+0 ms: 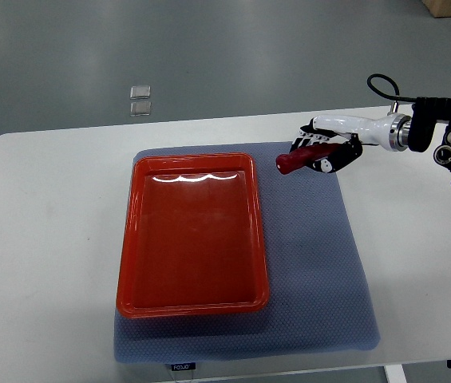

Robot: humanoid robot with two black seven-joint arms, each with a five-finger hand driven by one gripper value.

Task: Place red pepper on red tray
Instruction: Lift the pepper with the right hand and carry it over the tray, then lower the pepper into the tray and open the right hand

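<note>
The robot's right gripper should set the red pepper down just past the middle of the red tray (183, 217), toward the tray's far rim.
A red tray (195, 302) lies on a blue-grey mat on the white table, with nothing in it. My right hand (325, 151) comes in from the right edge and is shut on a long red pepper (295, 160). The pepper's tip pokes out to the left of the fingers. Hand and pepper hover over the mat's far right corner, just right of the tray's far right corner. The left arm is out of view.
The blue-grey mat (313, 271) covers the table's middle. The white table (49, 239) reaches to the left and right. Two small clear squares (140, 100) lie on the grey floor beyond the table's far edge.
</note>
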